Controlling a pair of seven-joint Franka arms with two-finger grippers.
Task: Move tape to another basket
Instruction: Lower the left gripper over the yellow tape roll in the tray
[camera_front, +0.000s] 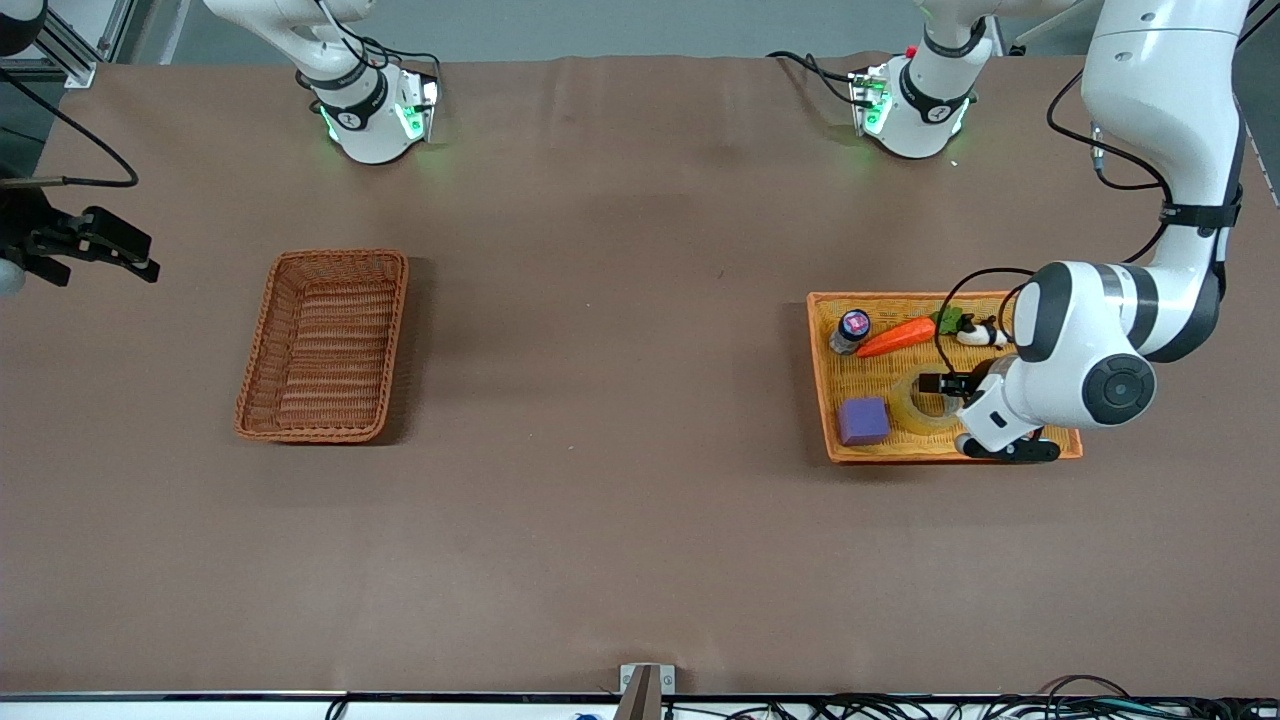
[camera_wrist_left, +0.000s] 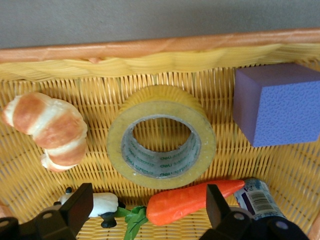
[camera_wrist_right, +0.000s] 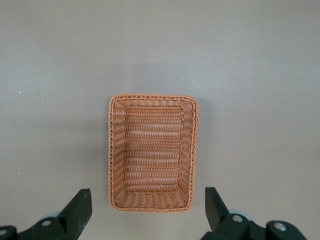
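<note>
My left gripper needs to grab the tape by its side (camera_front: 954, 406) (camera_wrist_left: 120, 146) nearest the croissant, with one finger going into the tape's hole.
The tape (camera_front: 912, 405) lies flat in the orange-yellow tray (camera_front: 822, 372) toward the left arm's end of the table. In the left wrist view the tape (camera_wrist_left: 162, 102) is a yellowish ring with a grey-rimmed hole. My left gripper (camera_front: 958, 388) hovers over the tray just above the tape, open and empty, its opening (camera_wrist_left: 148, 195) over the roll. The reddish-brown basket (camera_front: 256, 350) stands empty toward the right arm's end. My right gripper (camera_front: 140, 255) is up high, open and empty, and looks down on the basket (camera_wrist_right: 116, 150) from above (camera_wrist_right: 148, 196).
In the tray with the tape are a purple cube (camera_front: 863, 420), a carrot (camera_front: 897, 337), a small bottle (camera_front: 851, 331) and a panda toy (camera_front: 975, 330). A croissant (camera_wrist_left: 50, 130) lies beside the tape, hidden under the arm in the front view.
</note>
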